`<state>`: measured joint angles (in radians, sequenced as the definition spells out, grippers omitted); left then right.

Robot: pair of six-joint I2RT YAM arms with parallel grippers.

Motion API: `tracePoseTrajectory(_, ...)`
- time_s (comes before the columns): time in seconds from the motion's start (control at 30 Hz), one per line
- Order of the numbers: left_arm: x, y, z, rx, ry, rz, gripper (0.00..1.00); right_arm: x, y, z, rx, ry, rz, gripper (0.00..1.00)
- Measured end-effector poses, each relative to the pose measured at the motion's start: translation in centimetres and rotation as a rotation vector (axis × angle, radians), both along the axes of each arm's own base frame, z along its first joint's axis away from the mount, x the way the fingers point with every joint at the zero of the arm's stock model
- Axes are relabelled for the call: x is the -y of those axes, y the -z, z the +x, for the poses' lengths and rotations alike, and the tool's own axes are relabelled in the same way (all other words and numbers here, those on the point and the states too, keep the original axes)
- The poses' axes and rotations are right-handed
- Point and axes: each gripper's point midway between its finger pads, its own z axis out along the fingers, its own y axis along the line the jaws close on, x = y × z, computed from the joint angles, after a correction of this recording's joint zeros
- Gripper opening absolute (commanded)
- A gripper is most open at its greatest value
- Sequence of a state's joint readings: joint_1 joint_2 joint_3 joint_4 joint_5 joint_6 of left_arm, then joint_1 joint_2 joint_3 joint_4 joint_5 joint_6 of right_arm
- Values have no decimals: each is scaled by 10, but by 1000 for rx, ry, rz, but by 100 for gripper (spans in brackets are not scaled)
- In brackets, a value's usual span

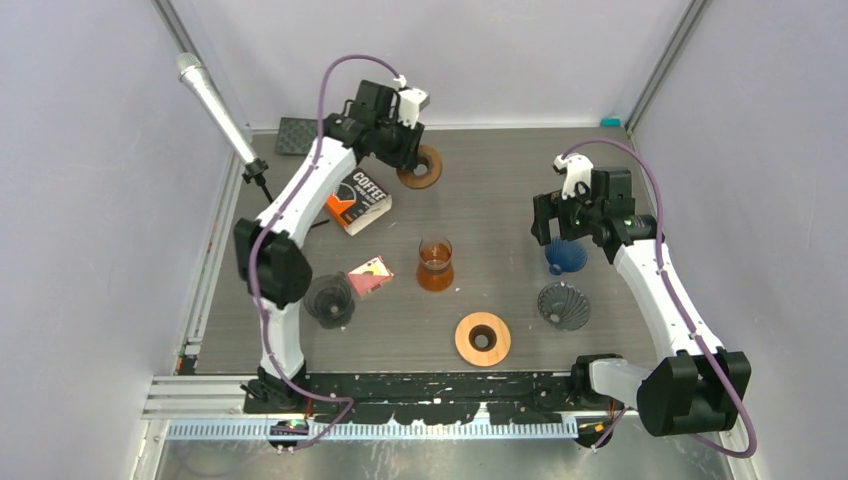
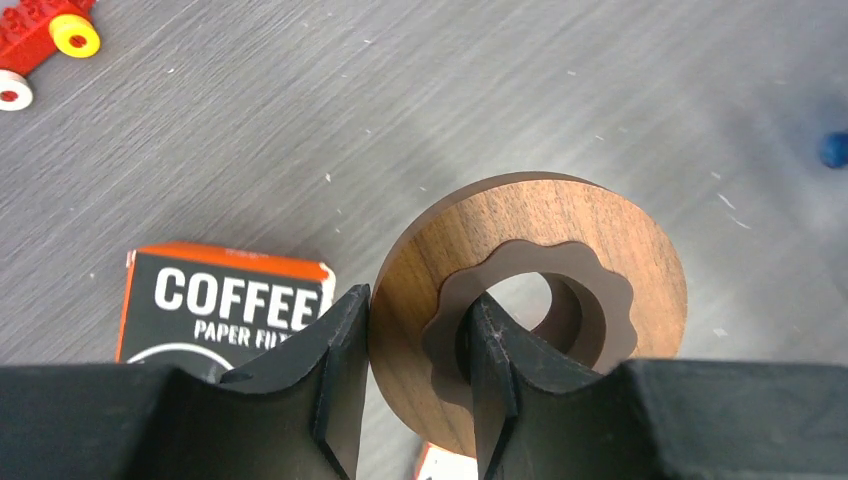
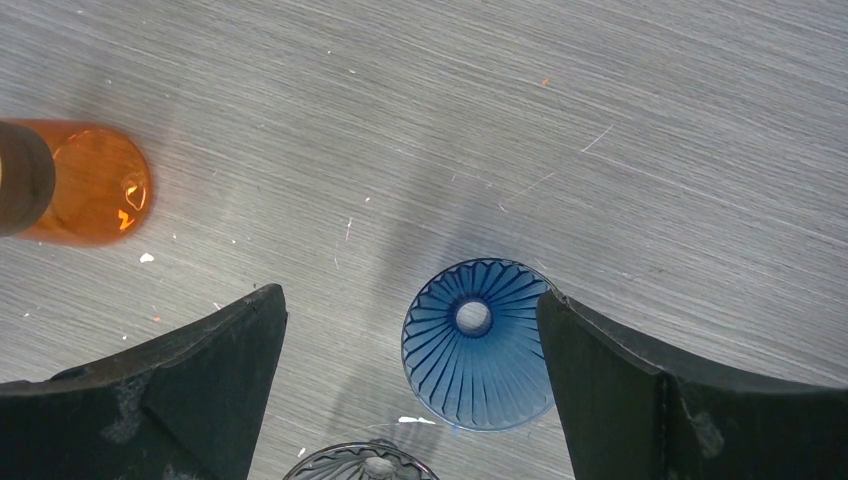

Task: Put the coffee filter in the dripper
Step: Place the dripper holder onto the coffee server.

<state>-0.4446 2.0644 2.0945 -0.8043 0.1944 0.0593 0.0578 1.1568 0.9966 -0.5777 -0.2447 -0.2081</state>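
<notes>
Next, I let go of the dark wooden ring, now beside the filter box, with my left gripper on the rim of the amber glass carafe (image 1: 435, 250).
The coffee filter itself is out of view; only a black and orange box of paper filters (image 1: 357, 200) (image 2: 230, 300) lies at the back left. My left gripper (image 1: 405, 158) (image 2: 418, 345) is shut on a dark wooden ring (image 1: 424, 170) (image 2: 600, 230) beside that box, with one finger outside the rim and the other in the hole. A blue ribbed dripper (image 1: 566, 257) (image 3: 480, 350) stands on the table at the right. My right gripper (image 1: 566, 228) (image 3: 412, 330) hangs open above it, the dripper close to its right finger.
A grey ribbed dripper (image 1: 564, 305) (image 3: 360, 462) stands near the blue one, and a dark dripper (image 1: 330, 300) at the left. An amber glass carafe (image 1: 435, 263) (image 3: 90, 190) is mid-table, with a small red and white box (image 1: 371, 275) beside it. A light wooden ring (image 1: 483, 338) lies in front.
</notes>
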Motion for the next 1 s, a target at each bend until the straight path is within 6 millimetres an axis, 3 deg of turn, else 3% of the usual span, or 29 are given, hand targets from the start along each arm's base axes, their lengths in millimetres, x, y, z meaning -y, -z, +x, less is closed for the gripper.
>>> tracePoseTrajectory(0.07, -2, -28, -23, 33, 28, -23, 24, 0, 0, 0, -1, 0, 0, 100)
tracePoseTrajectory(0.17, -3, -42, -58, 43, 77, -27, 24, -1, 1, -1, -6, -3, 2, 100)
tracePoseTrajectory(0.27, 5, -29, -88, 2, 128, -6, 25, -1, 1, -2, -13, -7, 4, 100)
tracePoseTrajectory(0.43, 17, 20, -123, -124, 192, 57, 25, -3, 1, -3, -22, -13, 9, 100)
tracePoseTrajectory(0.6, 22, 45, -140, -192, 220, 95, 25, -3, 2, -3, -24, -16, 10, 100)
tracePoseTrajectory(1.0, 30, 65, -162, -227, 261, 136, 30, -4, 2, -4, -28, -21, 12, 100)
